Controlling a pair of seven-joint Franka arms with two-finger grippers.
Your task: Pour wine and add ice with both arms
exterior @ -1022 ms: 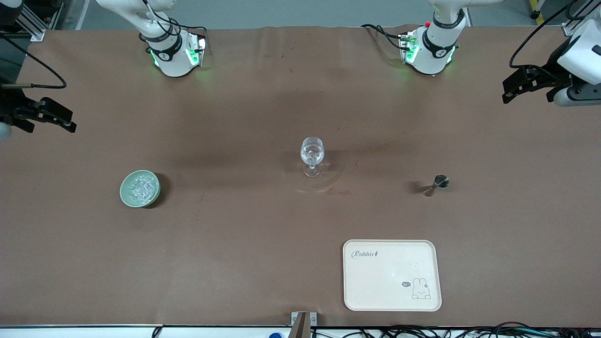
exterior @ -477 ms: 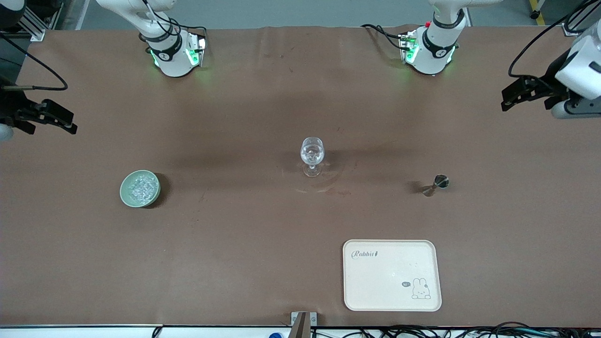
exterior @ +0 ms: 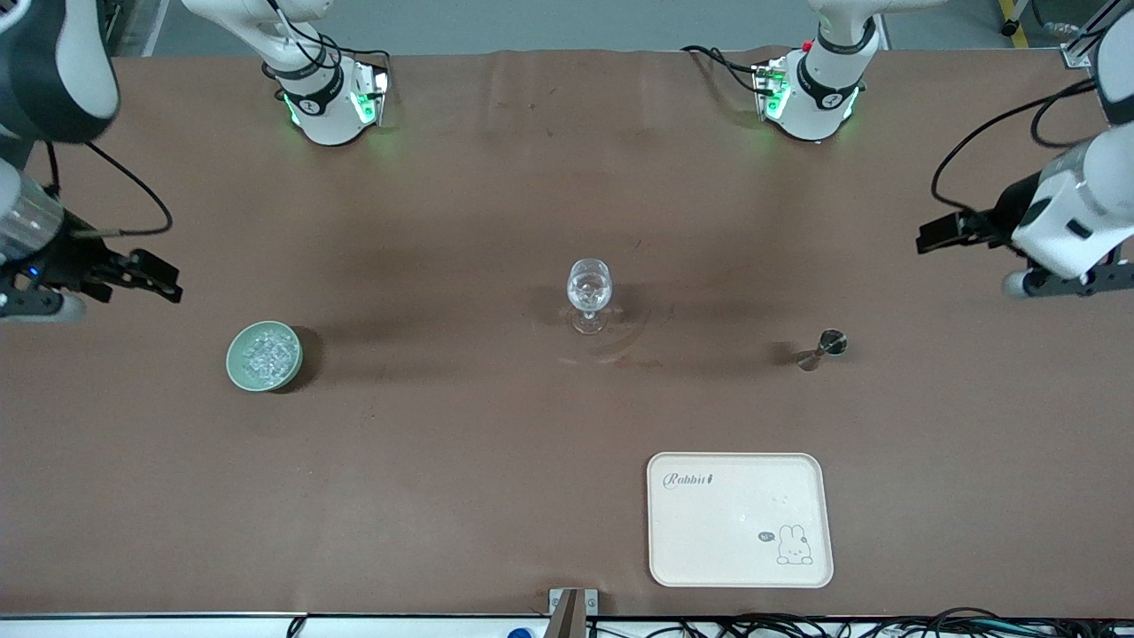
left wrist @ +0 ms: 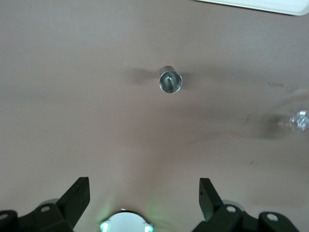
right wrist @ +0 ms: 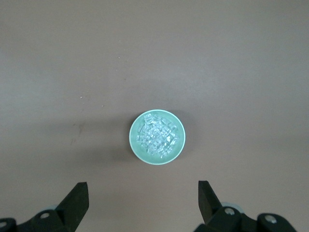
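An ice cube in the middle of the green bowl [exterior: 267,356] [right wrist: 157,137] is next for my right gripper, which should reach in and close on it there.
A clear stemmed glass [exterior: 589,293] stands upright at the table's middle. A green bowl [exterior: 264,355] filled with ice [exterior: 270,353] sits toward the right arm's end; it also shows in the right wrist view [right wrist: 157,137]. A small metal jigger [exterior: 823,346] stands toward the left arm's end and shows in the left wrist view [left wrist: 170,79]. My right gripper [exterior: 159,282] is open and empty in the air over bare table near the bowl. My left gripper [exterior: 941,232] is open and empty over bare table near the jigger.
A cream tray [exterior: 740,519] with a rabbit drawing lies near the table's front edge, nearer to the camera than the jigger. The arm bases [exterior: 323,97] stand along the table's back edge. A faint wet ring marks the cloth beside the glass.
Both arms have swung in from the table's ends. The right gripper has moved toward the bowl of ice, the left gripper toward the jigger. Nothing on the table has moved.
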